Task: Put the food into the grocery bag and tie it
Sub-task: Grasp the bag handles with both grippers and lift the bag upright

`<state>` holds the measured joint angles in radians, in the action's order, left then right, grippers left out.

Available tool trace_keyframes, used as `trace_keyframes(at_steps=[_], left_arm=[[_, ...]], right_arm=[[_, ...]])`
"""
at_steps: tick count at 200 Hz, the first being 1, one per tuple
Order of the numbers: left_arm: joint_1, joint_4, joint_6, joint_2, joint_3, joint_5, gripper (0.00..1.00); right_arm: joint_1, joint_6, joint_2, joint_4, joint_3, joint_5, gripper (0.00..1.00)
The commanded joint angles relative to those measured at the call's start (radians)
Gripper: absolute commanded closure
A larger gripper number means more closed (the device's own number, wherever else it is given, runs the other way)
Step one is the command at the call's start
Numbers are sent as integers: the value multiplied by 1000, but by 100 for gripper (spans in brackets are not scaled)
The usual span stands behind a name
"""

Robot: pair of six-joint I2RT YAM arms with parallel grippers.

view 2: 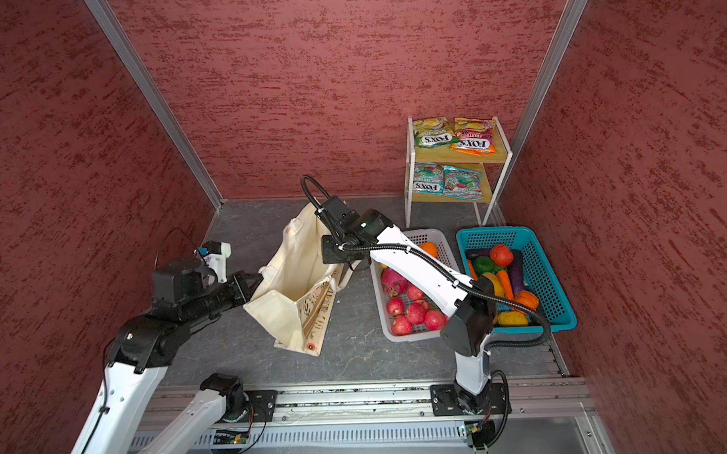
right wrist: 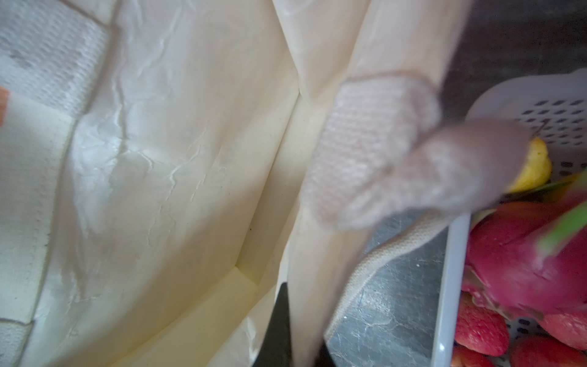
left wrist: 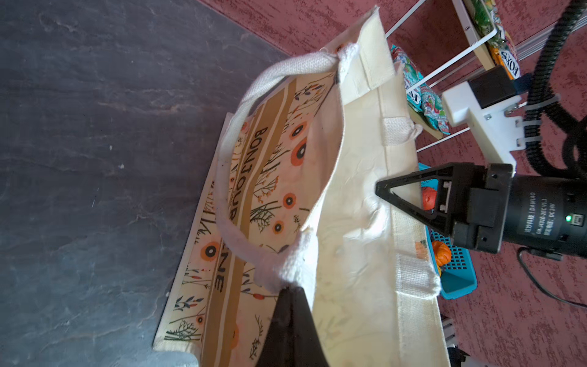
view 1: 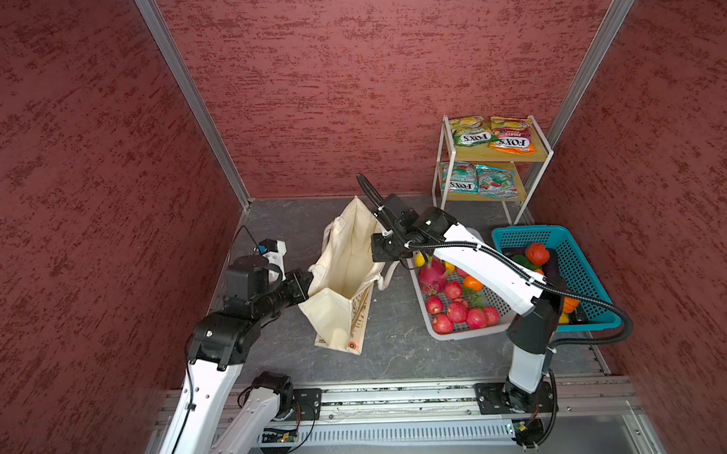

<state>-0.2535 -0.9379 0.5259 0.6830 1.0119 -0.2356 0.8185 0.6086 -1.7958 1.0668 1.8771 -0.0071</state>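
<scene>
The grocery bag's opening is narrow at its folded near end, so next my left gripper regrips the grocery bag's rim (view 1: 372, 281) and pulls it away from the grey basket.
The grocery bag (view 1: 347, 274) (view 2: 297, 280) stands open mid-floor, cream with floral print showing in the left wrist view (left wrist: 273, 178). My left gripper (view 1: 311, 279) (left wrist: 290, 287) is shut on its near-left rim beside a white handle (left wrist: 228, 178). On the opposite rim my right gripper (view 1: 374, 256) (right wrist: 301, 317) (left wrist: 378, 187) is shut on the cream wall. No food shows in the bag's visible interior (right wrist: 165, 159). A pink dragon fruit (view 1: 432, 273) (right wrist: 524, 254) and red apples (view 1: 456, 312) lie in the grey basket (view 1: 453, 337). A red tomato (view 1: 536, 253) sits in the teal basket.
The teal basket (view 1: 576, 269) with mixed vegetables stands right of the grey one. A white two-tier rack (view 1: 492, 161) at the back right holds green (view 1: 470, 130) and orange (view 1: 512, 135) FOX'S packets, with more packets on its lower shelf. Red walls enclose the dark floor.
</scene>
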Motion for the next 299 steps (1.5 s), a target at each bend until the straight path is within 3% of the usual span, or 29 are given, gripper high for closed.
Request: trace_keyframes(at_steps=[1, 21, 47, 72, 104, 144, 185, 219, 246, 257, 271, 281, 299], left_arm=[[-33, -54, 61, -31, -24, 26, 87], [-56, -45, 38, -41, -8, 29, 49], [-76, -41, -30, 0, 69, 30, 31], [-87, -86, -92, 97, 166, 75, 21], [-89, -142, -177, 226, 275, 171, 11], [-89, -155, -251, 417, 353, 178, 0], [-96, -120, -270, 556, 374, 151, 0], [-101, -117, -276, 619, 360, 156, 10], [-103, -118, -269, 597, 337, 157, 29], [-102, -128, -265, 579, 331, 169, 36], [-98, -145, -265, 556, 323, 178, 58], [-95, -159, -266, 538, 314, 188, 75], [-79, -198, -280, 493, 304, 236, 95]], right_arm=[[-4, -19, 82, -84, -68, 42, 100], [-2, -23, 117, -96, -115, 49, 100], [5, -17, 137, -104, -130, 53, 93], [21, -5, 129, -93, -115, 68, 69], [31, 20, 108, -40, -77, 112, 53], [43, 54, 89, -12, -56, 128, 41], [57, 130, 85, 34, -70, 193, 33], [57, 184, 71, 3, -119, 197, 31], [58, 234, 62, -84, -191, 127, 37], [60, 248, 61, -112, -221, 99, 46], [62, 260, 61, -128, -255, 86, 58], [62, 261, 64, -120, -270, 93, 72], [62, 254, 71, -48, -250, 159, 95]])
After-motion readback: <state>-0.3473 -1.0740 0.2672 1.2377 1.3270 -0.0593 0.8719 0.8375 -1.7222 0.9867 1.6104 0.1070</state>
